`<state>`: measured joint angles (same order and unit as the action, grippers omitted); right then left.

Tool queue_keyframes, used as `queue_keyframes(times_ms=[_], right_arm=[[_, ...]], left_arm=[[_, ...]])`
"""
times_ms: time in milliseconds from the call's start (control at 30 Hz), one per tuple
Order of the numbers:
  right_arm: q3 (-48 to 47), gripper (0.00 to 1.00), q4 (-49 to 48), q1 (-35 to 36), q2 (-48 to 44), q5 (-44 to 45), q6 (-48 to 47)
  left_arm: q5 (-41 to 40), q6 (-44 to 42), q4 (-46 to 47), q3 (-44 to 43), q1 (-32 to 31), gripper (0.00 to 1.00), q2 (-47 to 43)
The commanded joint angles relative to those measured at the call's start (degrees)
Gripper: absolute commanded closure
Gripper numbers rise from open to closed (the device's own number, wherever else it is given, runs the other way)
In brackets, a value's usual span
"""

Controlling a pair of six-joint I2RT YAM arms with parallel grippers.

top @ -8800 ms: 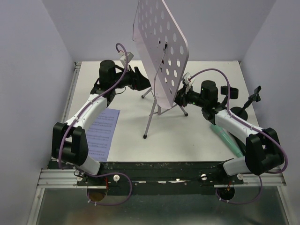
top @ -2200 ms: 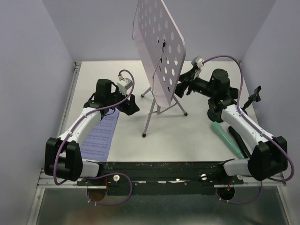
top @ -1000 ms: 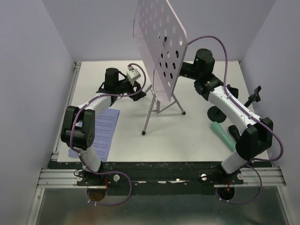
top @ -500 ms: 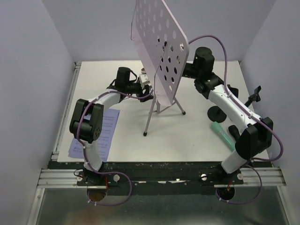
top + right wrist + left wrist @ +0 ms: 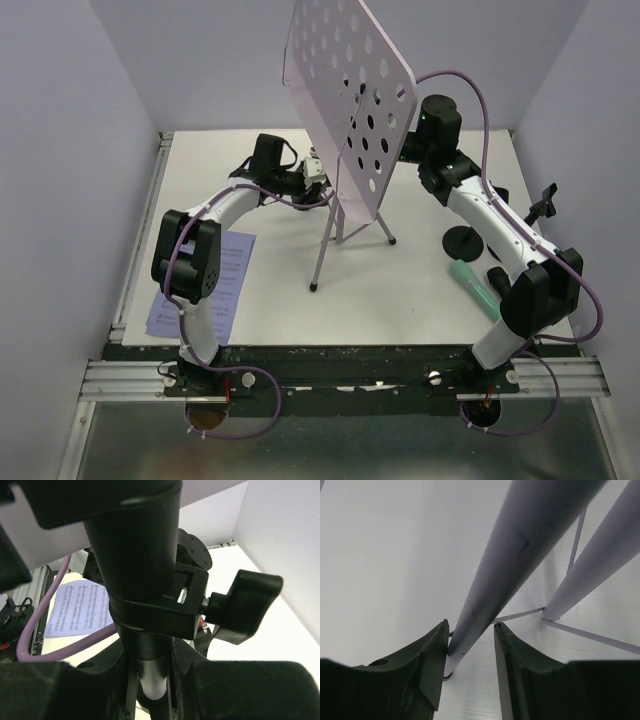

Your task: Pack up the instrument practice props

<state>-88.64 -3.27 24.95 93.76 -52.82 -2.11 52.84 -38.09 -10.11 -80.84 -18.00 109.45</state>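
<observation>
Next, I let go of the silver tripod with my right gripper, leaving it lying in the middle of the table [image 5: 342, 212] between the sheet-music pages and the mint-green microphone.
The silver tripod [image 5: 325, 245] stands mid-table, its pale perforated desk [image 5: 345, 90] tilted high. My left gripper [image 5: 470, 627] is open low at the back, its jaws on either side of a tripod leg [image 5: 510, 555] near its foot; the leg touches the left finger. My right gripper [image 5: 150, 680] is shut on the silver shaft [image 5: 152, 677] just under the black clamp collar [image 5: 150, 595], hidden behind the desk in the top view. Sheet-music pages [image 5: 205, 285] lie at the left. The mint-green microphone [image 5: 475, 285] and black microphone [image 5: 497, 280] lie at the right.
A black round-based pole [image 5: 465, 240] stands right of the tripod, and another with a clip [image 5: 540, 205] stands by the right wall. White walls close in the table on three sides. The right arm reaches over the microphones.
My left gripper has swung right from beside the sheet music to the tripod's back leg. The desk has tilted and shifted slightly right. My right gripper stays at the shaft.
</observation>
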Motion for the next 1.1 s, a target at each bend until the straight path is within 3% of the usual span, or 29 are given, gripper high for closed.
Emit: queue_keyframes(times_ms=[0, 533, 833, 1000, 1067], right_arm=[[-1.8, 1.0, 2.8, -1.0, 0.5, -2.7, 1.9], [-2.9, 1.0, 2.0, -3.6, -1.2, -4.0, 4.2], [-2.7, 1.0, -1.6, -4.1, -1.9, -6.2, 8.8], [-3.1, 1.0, -4.3, -4.2, -1.4, -4.2, 12.7], [-4.6, 1.0, -4.6, -4.1, -0.5, -2.0, 15.1]], left_arm=[[2.6, -13.0, -13.1, -3.5, -2.9, 0.52, 2.3], [-3.9, -16.5, -12.8, -0.5, -6.3, 0.56, -1.0], [-5.2, -17.3, -18.6, 1.3, -6.6, 0.78, -4.5], [-2.6, -11.6, -18.2, 3.2, -6.7, 1.0, -8.7], [-1.1, -8.0, -17.5, 3.5, -6.7, 1.0, -10.9]])
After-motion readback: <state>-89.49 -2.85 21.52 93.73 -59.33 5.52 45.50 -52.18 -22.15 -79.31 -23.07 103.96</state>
